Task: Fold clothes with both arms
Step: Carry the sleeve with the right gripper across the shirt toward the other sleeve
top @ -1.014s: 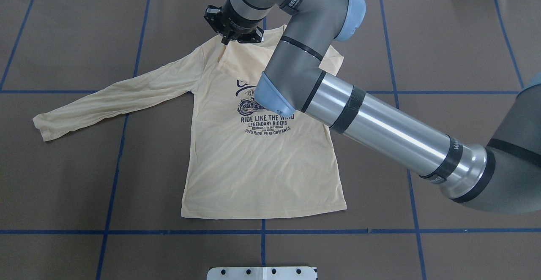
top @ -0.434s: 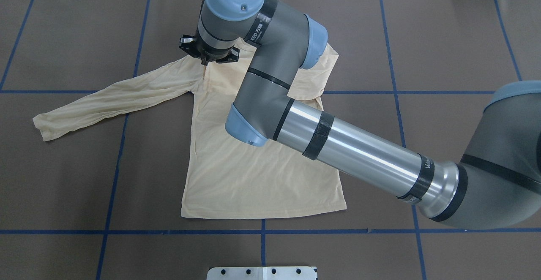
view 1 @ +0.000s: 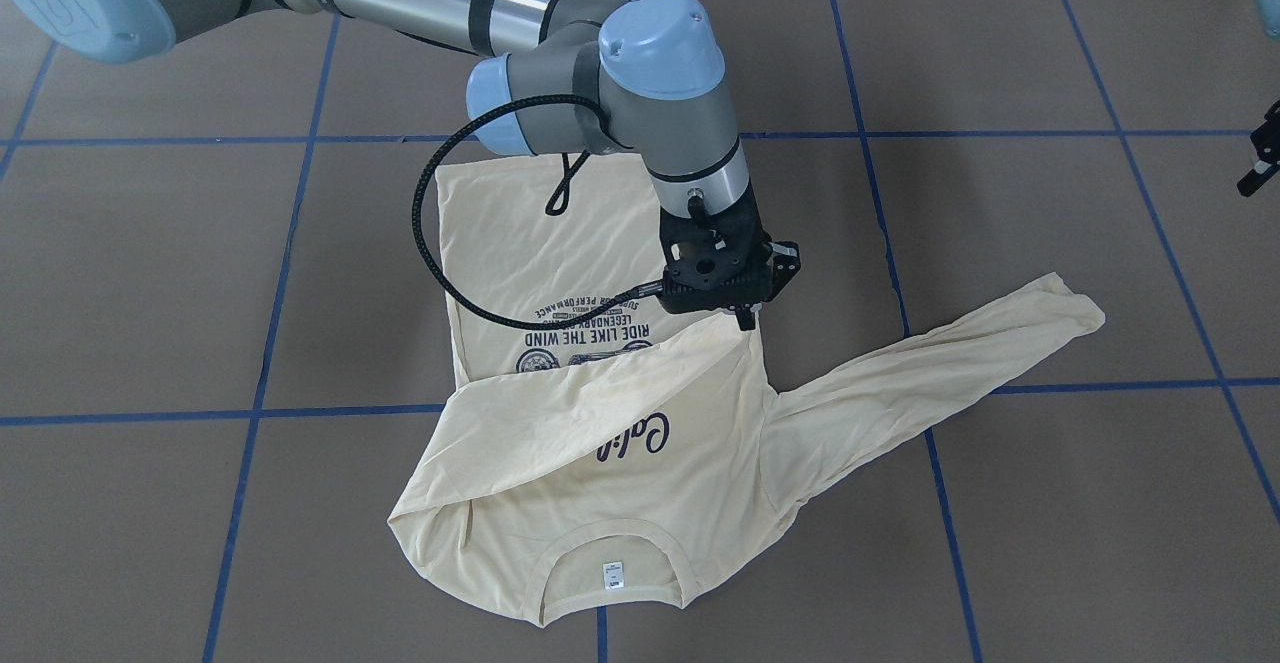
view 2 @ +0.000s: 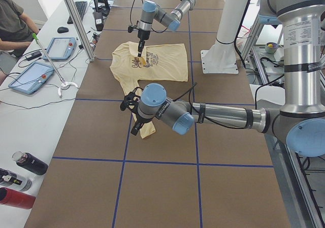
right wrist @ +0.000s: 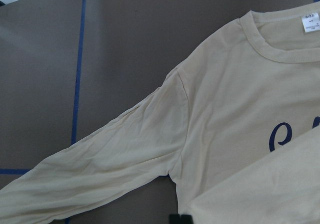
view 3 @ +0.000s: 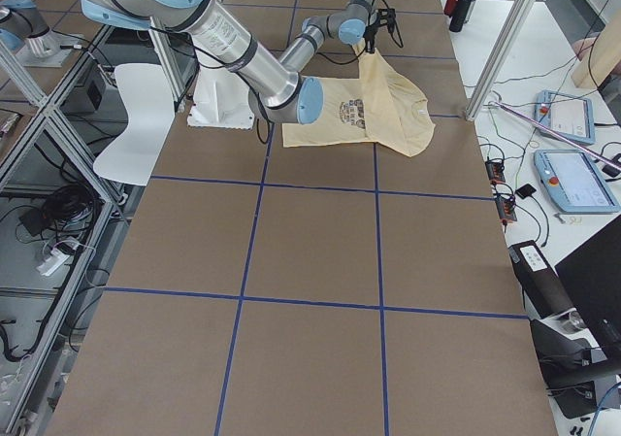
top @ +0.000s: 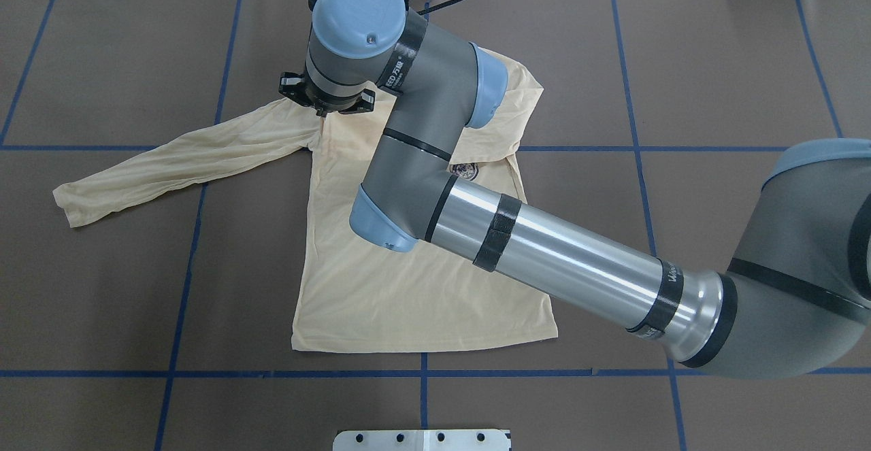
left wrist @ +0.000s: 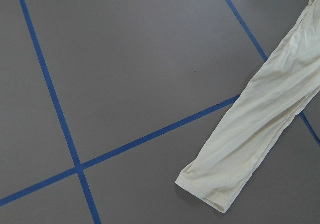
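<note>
The cuff's collar-side corner [view 1: 1095, 321] [left wrist: 182, 180], at the loose end of the cream-yellow shirt's stretched-out sleeve, should be gripped next by my left gripper.
The cream-yellow shirt [top: 408, 288] lies front up on the brown table, collar and neck label [view 1: 612, 574] at the far side from the robot. My right gripper [view 1: 745, 320] is shut on the right sleeve's fabric and holds it in a raised peak over the chest, so the fold covers part of the navy print [view 1: 570, 328]. The left sleeve [top: 170, 162] lies stretched out flat. My left gripper [view 2: 133, 117] hovers above that sleeve's cuff [left wrist: 210, 186]. I cannot tell whether it is open or shut.
Blue tape lines [top: 423, 373] mark a grid on the table. A white pedestal base [view 2: 223, 53] stands at the robot's edge. A side table carries tablets [view 2: 61, 47] and bottles [view 2: 28, 163]. A person [view 2: 12, 22] sits there.
My right gripper has moved left across the shirt in the overhead view, pulling the folded sleeve fabric with it. The arm now hides most of the print.
</note>
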Robot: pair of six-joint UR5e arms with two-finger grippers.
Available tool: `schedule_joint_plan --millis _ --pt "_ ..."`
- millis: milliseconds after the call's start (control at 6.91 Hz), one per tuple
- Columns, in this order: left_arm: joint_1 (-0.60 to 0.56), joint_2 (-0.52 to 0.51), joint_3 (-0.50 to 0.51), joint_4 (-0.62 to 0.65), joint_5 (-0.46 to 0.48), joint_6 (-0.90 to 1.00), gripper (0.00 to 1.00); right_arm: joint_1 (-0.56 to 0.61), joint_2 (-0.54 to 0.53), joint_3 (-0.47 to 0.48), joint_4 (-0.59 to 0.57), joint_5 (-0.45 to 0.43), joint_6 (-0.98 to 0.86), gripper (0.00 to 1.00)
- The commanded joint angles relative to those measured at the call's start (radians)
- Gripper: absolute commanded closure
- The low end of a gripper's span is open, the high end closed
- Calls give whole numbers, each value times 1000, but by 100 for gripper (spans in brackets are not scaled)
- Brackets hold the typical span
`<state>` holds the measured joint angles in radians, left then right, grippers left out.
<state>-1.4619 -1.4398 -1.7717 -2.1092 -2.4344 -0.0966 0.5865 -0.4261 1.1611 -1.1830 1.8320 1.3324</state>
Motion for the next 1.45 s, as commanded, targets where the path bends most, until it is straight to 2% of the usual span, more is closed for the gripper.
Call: schedule_joint_plan --millis 0,290,434,579,1014,1158,1303 --pt "0 -1 -2 -2 0 0 0 -29 27 -3 0 -10 -63 100" --pt "0 -1 0 -2 0 0 0 -59 15 -6 0 -33 -73 100" --pt "0 -1 0 0 0 0 0 -59 17 -9 0 -37 -73 71" --pt "0 -1 0 0 0 0 0 -59 17 -15 2 -46 -73 1" --pt "8 -10 3 0 8 -2 0 -51 21 -6 3 -50 -56 0" --pt "18 -37 36 -2 8 -3 0 -37 3 36 -4 -40 -29 0" --pt "37 -89 104 -5 9 -5 0 -21 -96 148 -7 -39 34 0"
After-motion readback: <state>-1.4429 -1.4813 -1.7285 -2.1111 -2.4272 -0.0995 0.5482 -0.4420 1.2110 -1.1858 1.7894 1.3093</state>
